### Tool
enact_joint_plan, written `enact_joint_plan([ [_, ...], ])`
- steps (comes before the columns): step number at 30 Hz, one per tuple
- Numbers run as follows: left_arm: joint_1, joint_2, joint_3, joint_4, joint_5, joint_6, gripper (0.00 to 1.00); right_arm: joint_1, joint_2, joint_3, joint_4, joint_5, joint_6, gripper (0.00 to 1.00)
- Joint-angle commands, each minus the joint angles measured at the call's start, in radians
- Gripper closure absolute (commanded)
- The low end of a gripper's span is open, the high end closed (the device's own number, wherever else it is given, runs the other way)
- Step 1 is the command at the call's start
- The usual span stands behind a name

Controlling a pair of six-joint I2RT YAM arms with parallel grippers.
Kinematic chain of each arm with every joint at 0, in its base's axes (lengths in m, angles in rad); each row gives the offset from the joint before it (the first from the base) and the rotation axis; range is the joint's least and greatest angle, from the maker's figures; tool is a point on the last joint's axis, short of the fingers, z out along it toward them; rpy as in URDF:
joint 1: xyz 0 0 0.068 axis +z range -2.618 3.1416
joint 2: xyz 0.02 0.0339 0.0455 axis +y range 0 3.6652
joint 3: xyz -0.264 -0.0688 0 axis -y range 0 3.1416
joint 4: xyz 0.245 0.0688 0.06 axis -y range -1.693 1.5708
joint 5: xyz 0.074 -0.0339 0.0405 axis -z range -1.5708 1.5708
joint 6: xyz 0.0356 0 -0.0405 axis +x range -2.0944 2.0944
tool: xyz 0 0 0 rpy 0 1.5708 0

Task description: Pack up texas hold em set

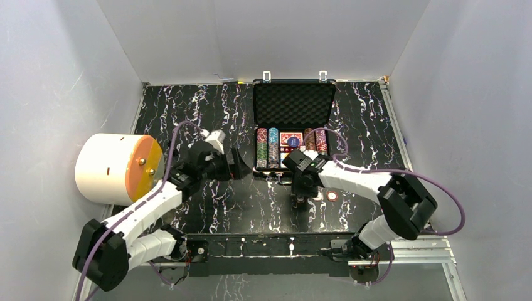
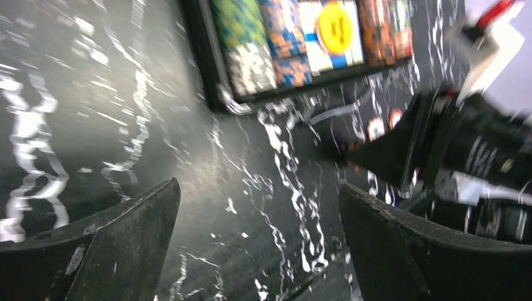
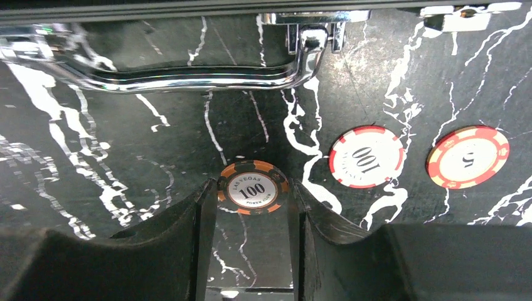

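Observation:
My left gripper is to close on the free edge of the orange-and-black chip (image 1: 300,199) (image 2: 354,147), because my right gripper needs to hand the chip over.
The black briefcase (image 1: 293,100) lies open at the back, with rows of poker chips (image 1: 268,147) and a red card deck (image 1: 291,140) in its base. In front of its silver handle (image 3: 188,75), my right gripper (image 3: 253,200) points down at the table, its jaws against both sides of an orange-and-black "100" chip (image 3: 253,187) lying flat. A red-and-white chip (image 3: 366,157) and a red-and-yellow chip (image 3: 468,157) lie just to its right. My left gripper (image 2: 258,213) hovers wide open and empty over bare table, left of the case's front corner (image 2: 207,69).
A big white drum with an orange face (image 1: 116,168) lies on its side at the left edge. White walls close in the table on three sides. A silver latch (image 3: 461,17) sticks out from the case front. My right arm (image 2: 477,150) sits close to the left gripper's right side.

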State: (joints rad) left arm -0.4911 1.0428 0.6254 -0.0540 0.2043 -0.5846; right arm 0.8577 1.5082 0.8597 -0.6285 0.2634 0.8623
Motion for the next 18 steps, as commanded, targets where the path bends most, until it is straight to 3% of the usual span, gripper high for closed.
enact_joint_plan([
  [1,-0.144,0.041,-0.069,0.172,0.046,-0.043,0.03,-0.005,-0.106,-0.002,0.016,0.025,0.072,0.53],
  [9,-0.340,0.196,-0.190,0.656,-0.029,-0.172,0.02,-0.052,-0.242,-0.036,0.095,-0.068,0.180,0.52],
  [18,-0.463,0.376,-0.177,0.922,-0.153,-0.239,0.25,-0.068,-0.358,-0.103,0.249,-0.120,0.365,0.52],
])
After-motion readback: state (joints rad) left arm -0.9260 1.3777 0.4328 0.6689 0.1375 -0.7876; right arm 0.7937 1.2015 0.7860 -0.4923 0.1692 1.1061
